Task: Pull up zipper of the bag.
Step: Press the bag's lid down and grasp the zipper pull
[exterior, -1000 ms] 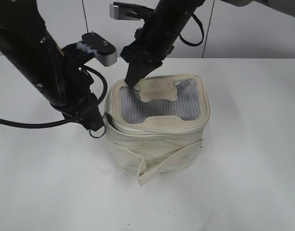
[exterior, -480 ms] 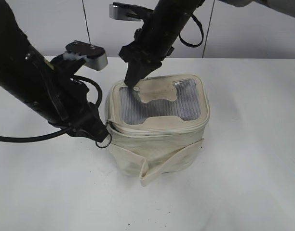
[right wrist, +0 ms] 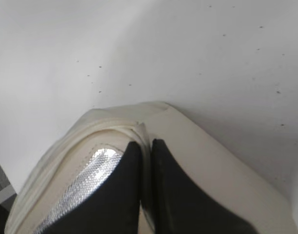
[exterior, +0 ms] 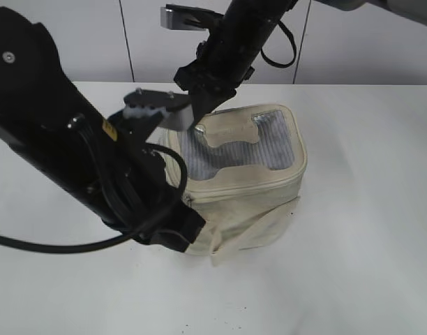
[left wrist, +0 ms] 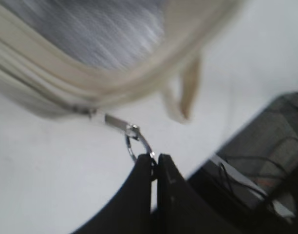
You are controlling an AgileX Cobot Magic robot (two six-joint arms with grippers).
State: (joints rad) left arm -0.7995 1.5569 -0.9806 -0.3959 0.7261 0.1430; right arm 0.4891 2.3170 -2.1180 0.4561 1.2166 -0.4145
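Observation:
Next, I release the silver ring pull with my left gripper against the bag's front side, just under the zipper rim (exterior: 213,204).
The cream-white bag (exterior: 248,202) stands mid-table, its grey ribbed window top (exterior: 276,143) facing up. The zipper (exterior: 250,188) runs around the top rim. In the left wrist view, my left gripper (left wrist: 153,157) is shut on the silver ring pull (left wrist: 135,142) of the slider (left wrist: 116,123), just off the bag's rim (left wrist: 85,83). In the exterior view, the left gripper (exterior: 180,237) is low at the bag's front left corner. My right gripper (exterior: 199,117) is shut on the bag's rim near the back left corner (right wrist: 146,144).
The bag's wide cream strap (exterior: 250,237) hangs loose at the front. The white table (exterior: 367,265) stretches to the right and front. My left arm (exterior: 74,160) and its black cable fill the left foreground. A wall stands behind the table.
My left arm has swung forward and to the right along the bag's front, still holding the ring pull. The slider has travelled with it. The bag has shifted slightly right. The right gripper has stayed on top.

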